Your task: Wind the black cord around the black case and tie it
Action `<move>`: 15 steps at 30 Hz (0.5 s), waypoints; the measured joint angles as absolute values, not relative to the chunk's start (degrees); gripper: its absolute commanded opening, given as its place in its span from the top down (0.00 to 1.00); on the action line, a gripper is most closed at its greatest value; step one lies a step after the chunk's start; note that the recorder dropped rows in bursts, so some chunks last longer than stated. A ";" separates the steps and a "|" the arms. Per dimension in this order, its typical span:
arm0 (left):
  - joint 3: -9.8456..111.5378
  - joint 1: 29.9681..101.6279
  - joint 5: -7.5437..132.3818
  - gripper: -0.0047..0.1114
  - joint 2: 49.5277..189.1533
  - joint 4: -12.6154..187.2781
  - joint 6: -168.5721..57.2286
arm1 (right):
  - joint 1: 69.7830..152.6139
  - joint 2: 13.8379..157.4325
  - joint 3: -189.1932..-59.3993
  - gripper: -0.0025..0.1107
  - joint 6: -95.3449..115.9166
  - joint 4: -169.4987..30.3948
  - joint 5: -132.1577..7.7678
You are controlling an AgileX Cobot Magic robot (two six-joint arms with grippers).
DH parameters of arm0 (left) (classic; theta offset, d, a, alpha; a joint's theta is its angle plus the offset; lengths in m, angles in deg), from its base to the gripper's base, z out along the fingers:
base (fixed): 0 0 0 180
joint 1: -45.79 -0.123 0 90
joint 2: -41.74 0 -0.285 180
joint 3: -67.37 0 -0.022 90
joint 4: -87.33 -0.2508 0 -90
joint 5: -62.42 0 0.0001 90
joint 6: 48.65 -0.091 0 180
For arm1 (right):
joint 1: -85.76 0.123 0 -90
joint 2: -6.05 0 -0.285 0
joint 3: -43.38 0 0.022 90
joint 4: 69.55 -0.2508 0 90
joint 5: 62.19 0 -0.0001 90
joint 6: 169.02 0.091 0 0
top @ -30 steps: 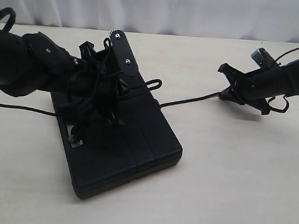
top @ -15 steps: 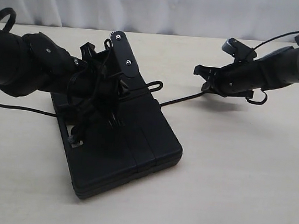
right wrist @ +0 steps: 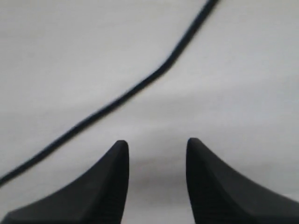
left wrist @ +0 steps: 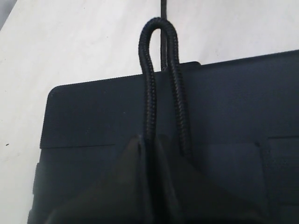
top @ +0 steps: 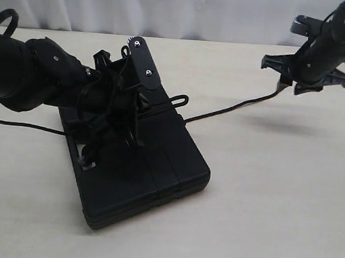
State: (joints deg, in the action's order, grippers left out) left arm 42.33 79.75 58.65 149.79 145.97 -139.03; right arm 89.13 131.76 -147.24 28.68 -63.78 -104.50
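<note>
I need to use my right gripper to take the black cord partway point(top: 267, 99) along, as it stretches away from the loop in my left gripper, and bring it toward that loop.
The black case point(top: 157, 170) lies flat on the table left of centre. My left gripper point(top: 143, 105) sits over its far half, shut on the black cord point(left wrist: 149, 70). In the left wrist view a narrow loop of that cord sticks out from the left gripper point(left wrist: 149, 140) past the edge of the black case point(left wrist: 93, 112). From the case the black cord point(top: 222, 113) stretches right toward my right gripper point(top: 298, 76), which hangs high at the upper right. In the right wrist view the right gripper point(right wrist: 156, 142) is open with nothing between its fingers, and the black cord point(right wrist: 131, 91) crosses the table beyond them.
The pale wooden table point(top: 262, 209) ends at a white curtain point(top: 183, 9) along the back. A smooth black cable point(top: 22, 123) trails off to the left of the case from under the left arm.
The right gripper has swung up and to the right, away from the table, and its jaws have opened; the cord is no longer between them. The left arm has stayed still.
</note>
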 measured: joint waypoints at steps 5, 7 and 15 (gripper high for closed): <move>42.33 79.75 58.65 0.96 149.79 146.11 -139.03 | 93.33 132.91 -152.48 0.48 38.48 -58.04 -110.30; 42.33 79.75 58.65 0.96 149.79 146.11 -139.03 | 93.68 134.21 -153.09 0.49 39.60 -64.06 -109.73; 42.33 79.75 58.65 0.96 149.79 146.11 -139.03 | 93.81 140.94 -153.22 0.49 41.28 -73.86 -108.03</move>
State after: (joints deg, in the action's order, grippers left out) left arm 42.33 79.75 58.65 149.79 146.11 -139.03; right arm 93.81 140.94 -153.22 41.28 -73.86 -108.03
